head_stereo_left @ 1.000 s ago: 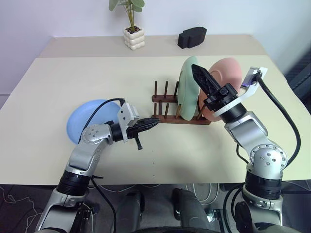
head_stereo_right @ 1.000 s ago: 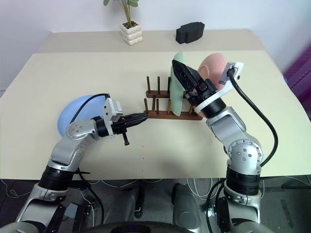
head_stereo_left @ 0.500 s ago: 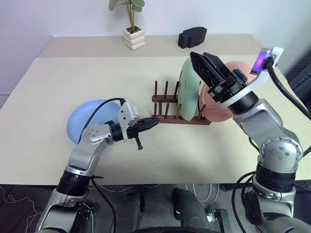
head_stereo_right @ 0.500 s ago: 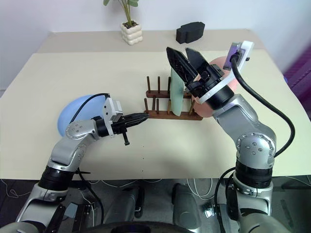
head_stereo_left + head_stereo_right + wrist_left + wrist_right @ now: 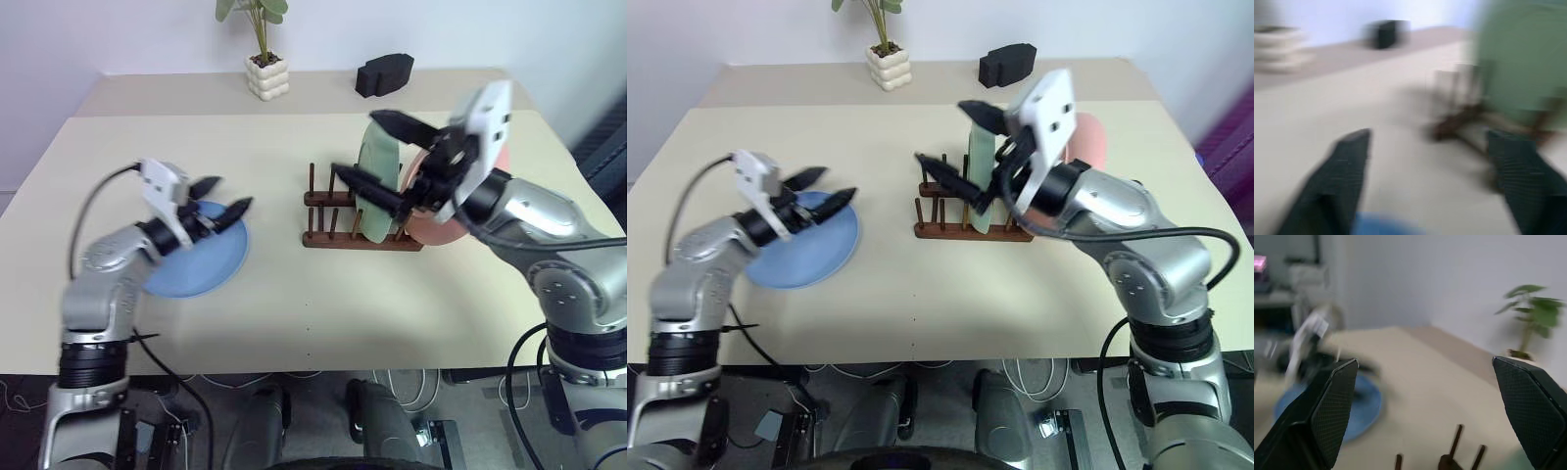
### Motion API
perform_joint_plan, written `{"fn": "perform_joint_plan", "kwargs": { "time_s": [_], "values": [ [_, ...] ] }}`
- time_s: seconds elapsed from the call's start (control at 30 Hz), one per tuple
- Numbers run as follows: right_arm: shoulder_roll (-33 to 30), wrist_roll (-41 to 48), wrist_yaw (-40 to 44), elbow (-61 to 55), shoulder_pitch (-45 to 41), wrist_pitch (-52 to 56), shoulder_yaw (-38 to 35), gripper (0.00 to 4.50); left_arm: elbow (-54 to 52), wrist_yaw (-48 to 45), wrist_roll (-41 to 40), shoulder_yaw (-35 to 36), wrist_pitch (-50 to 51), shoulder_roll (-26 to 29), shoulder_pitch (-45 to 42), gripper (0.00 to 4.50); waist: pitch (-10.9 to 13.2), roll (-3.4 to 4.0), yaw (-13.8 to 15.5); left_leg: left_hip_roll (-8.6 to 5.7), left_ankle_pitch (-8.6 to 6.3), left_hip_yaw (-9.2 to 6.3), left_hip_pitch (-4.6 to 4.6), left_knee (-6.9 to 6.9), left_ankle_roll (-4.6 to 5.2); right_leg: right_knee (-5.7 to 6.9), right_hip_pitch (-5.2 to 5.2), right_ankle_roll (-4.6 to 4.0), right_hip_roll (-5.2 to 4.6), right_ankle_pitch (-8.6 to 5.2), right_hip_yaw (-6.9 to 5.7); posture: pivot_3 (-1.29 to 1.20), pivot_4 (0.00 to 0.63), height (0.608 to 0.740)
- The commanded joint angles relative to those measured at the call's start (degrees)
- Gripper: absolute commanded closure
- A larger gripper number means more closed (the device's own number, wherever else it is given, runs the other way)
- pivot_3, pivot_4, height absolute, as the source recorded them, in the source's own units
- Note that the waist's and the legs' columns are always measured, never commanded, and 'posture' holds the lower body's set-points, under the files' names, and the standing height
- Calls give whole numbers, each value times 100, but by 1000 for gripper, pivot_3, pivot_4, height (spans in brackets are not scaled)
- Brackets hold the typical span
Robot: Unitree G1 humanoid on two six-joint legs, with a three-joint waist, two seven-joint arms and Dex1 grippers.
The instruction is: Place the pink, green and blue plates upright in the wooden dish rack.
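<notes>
Next, my left gripper goes to the edge (image 5: 147, 282) of the blue plate that is farthest from the wooden dish rack and closes there.
The blue plate (image 5: 191, 264) lies flat on the table at the left. My left gripper (image 5: 223, 196) hovers open just above its far right edge, with nothing between its fingers. The wooden dish rack (image 5: 333, 238) stands mid-table. The green plate (image 5: 377, 181) stands upright in it, and the pink plate (image 5: 1089, 142) stands upright at its right end, partly hidden by my right arm. My right gripper (image 5: 382, 157) is wide open and empty, pointing left in front of the green plate, above the rack's pegs. The left wrist view shows the green plate (image 5: 1518, 68) and rack (image 5: 1459, 115) ahead.
A potted plant (image 5: 266, 69) and a black blocky object (image 5: 384, 74) stand on the far table. Bare tabletop lies in front of the rack and between the rack and the blue plate.
My left gripper has opened and swung left and up, from in front of the rack to over the blue plate. My right gripper has rolled and shifted left across the green plate.
</notes>
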Motion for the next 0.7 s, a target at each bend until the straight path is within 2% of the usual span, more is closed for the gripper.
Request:
{"fn": "perform_joint_plan", "kwargs": {
  "time_s": [0.03,0.17,0.33,0.6,0.63,0.7],
  "values": [
    [15,-635,456,18,-253,-359,318,0,311,754,418,367,168,281,-98,47,1,-1,18,-1,0,0,-1,0,0,-2,1,0,-1,0,1,0,150,740],
    [161,-1192,943,123,-395,-604,836,0,922,1727,674,773,1237,654,-200,47,5,-14,4,-4,1,-2,-1,4,-2,-2,2,1,-2,1,0,0,150,740],
    [427,-1625,1219,187,-416,-777,1120,0,617,1685,802,511,2408,1137,219,47,10,-24,-3,-3,1,-5,-3,0,-4,0,-3,5,-2,1,-1,0,150,740],
    [746,-1780,1340,199,-327,-711,1043,0,231,1286,594,228,3137,1153,578,47,10,-38,16,-2,16,-18,-4,-1,-32,1,-1,-4,-5,6,-9,0,150,740],
    [771,-1795,1339,198,-313,-703,1035,0,239,1273,548,282,3151,1092,570,559,10,-38,15,-2,16,-18,-3,-2,-33,2,-2,-4,-5,6,-9,0,150,740],
    [802,-1838,1344,196,-280,-700,1029,0,241,1273,535,322,3128,1038,555,1293,9,-39,12,-2,17,-18,-2,-3,-34,5,-3,-5,-5,6,-8,0,150,740]
  ]
}}
